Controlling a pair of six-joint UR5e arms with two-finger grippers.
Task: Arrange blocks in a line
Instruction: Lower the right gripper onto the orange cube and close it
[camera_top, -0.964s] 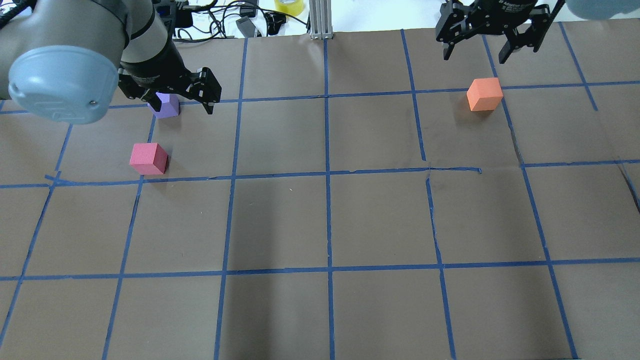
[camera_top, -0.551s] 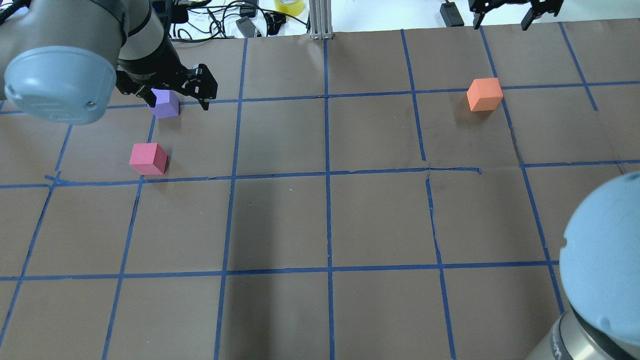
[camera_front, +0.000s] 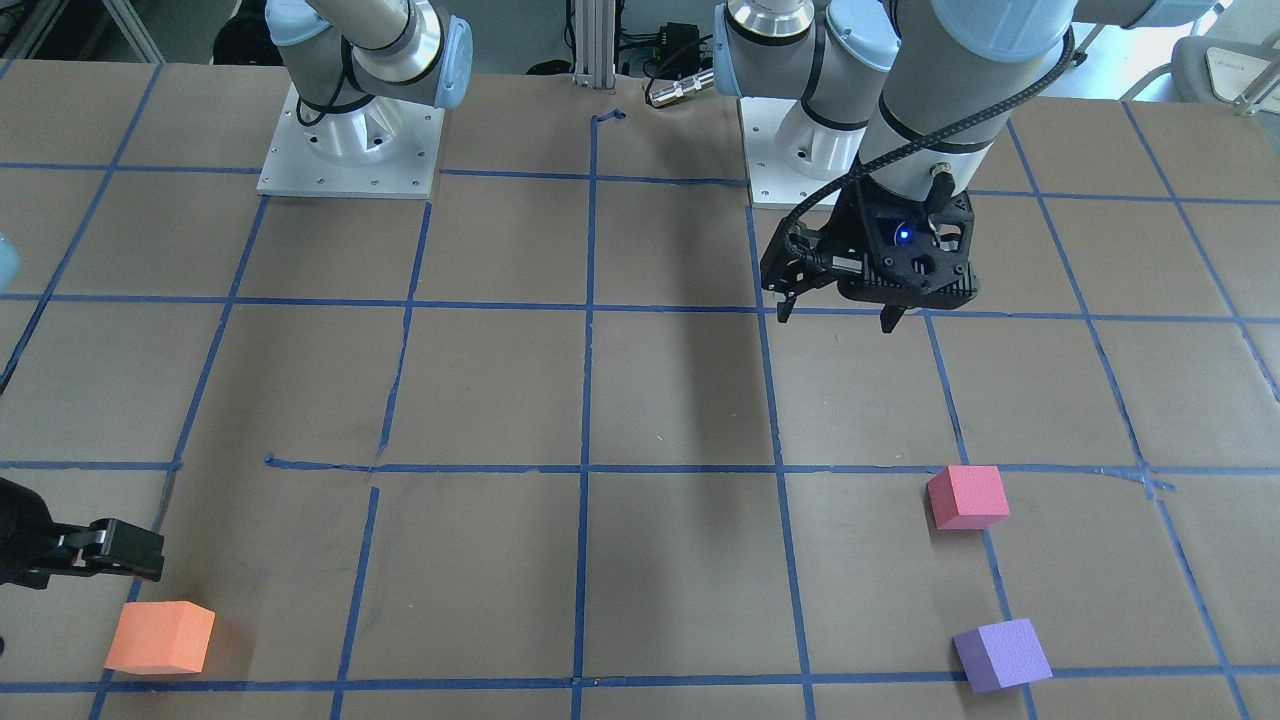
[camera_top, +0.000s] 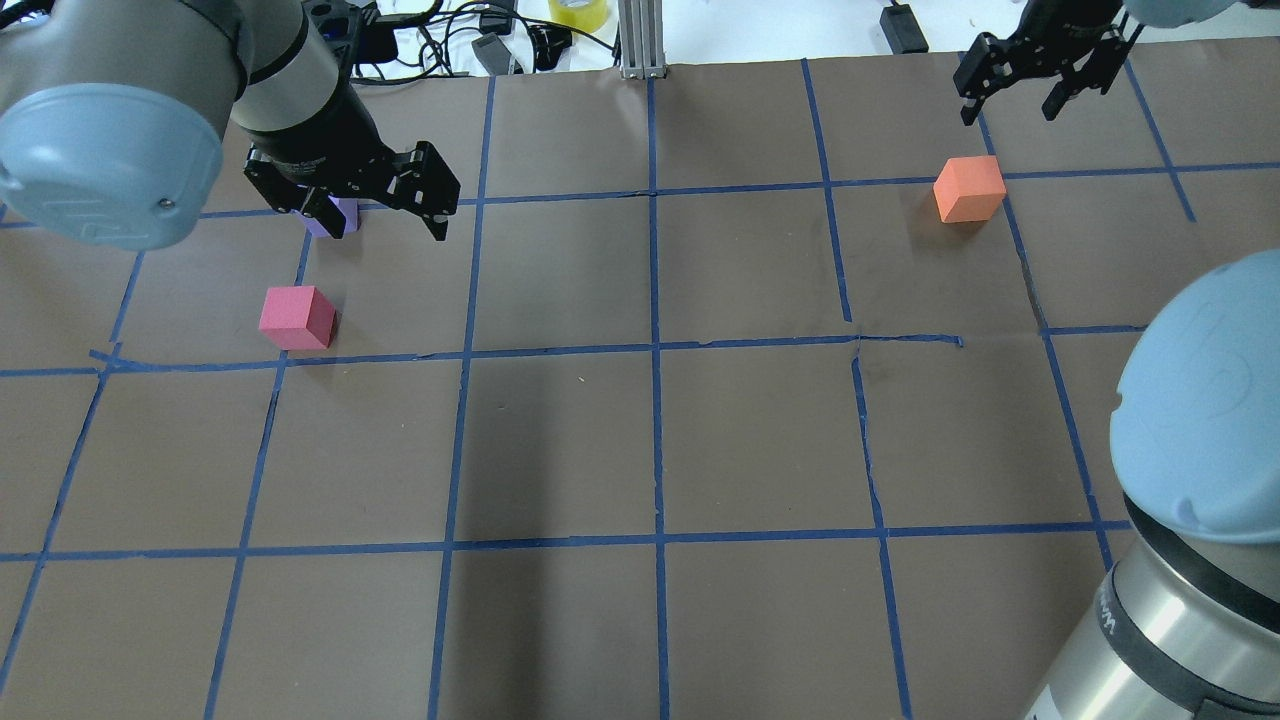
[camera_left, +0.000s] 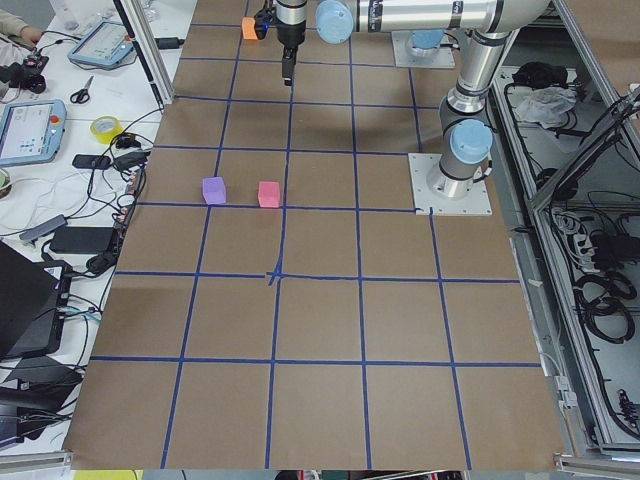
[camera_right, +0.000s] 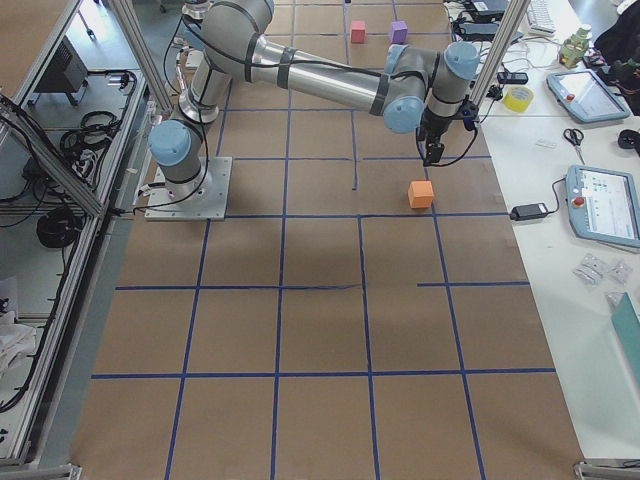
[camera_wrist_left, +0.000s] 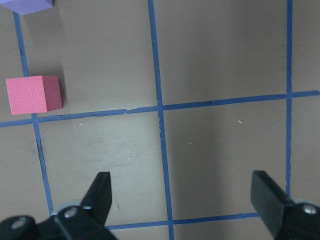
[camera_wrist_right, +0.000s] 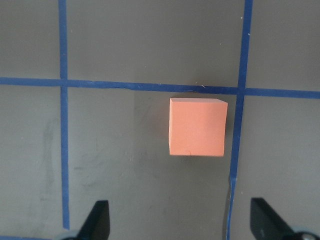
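Note:
My right gripper should close on the orange block's middle (camera_front: 160, 637) (camera_wrist_right: 197, 127), with one finger on its side toward the pinkish-red block and one on the opposite side.
The orange block (camera_top: 969, 188) sits at the far right and shows in the right wrist view (camera_wrist_right: 197, 127). My right gripper (camera_top: 1008, 112) is open and empty and hovers just beyond it; its fingers do not touch it. The pinkish-red block (camera_top: 297, 318) and the purple block (camera_top: 340, 215) sit at the far left, apart from each other. My left gripper (camera_top: 375, 215) is open and empty and hangs high, half hiding the purple block from overhead. The left wrist view shows the pinkish-red block (camera_wrist_left: 34, 94) and a purple corner (camera_wrist_left: 27, 5) to the upper left of the fingers.
The brown paper table (camera_top: 660, 450) has a grid of blue tape. Cables (camera_top: 440, 40), a yellow tape roll (camera_top: 580, 12) and an aluminium post (camera_top: 640, 40) line the far edge. My right arm's elbow (camera_top: 1200, 420) fills the lower right of the overhead view.
The right gripper came down toward the orange block, and its elbow swung into view. The left gripper shifted slightly right and toward the robot, covering more of the purple block.

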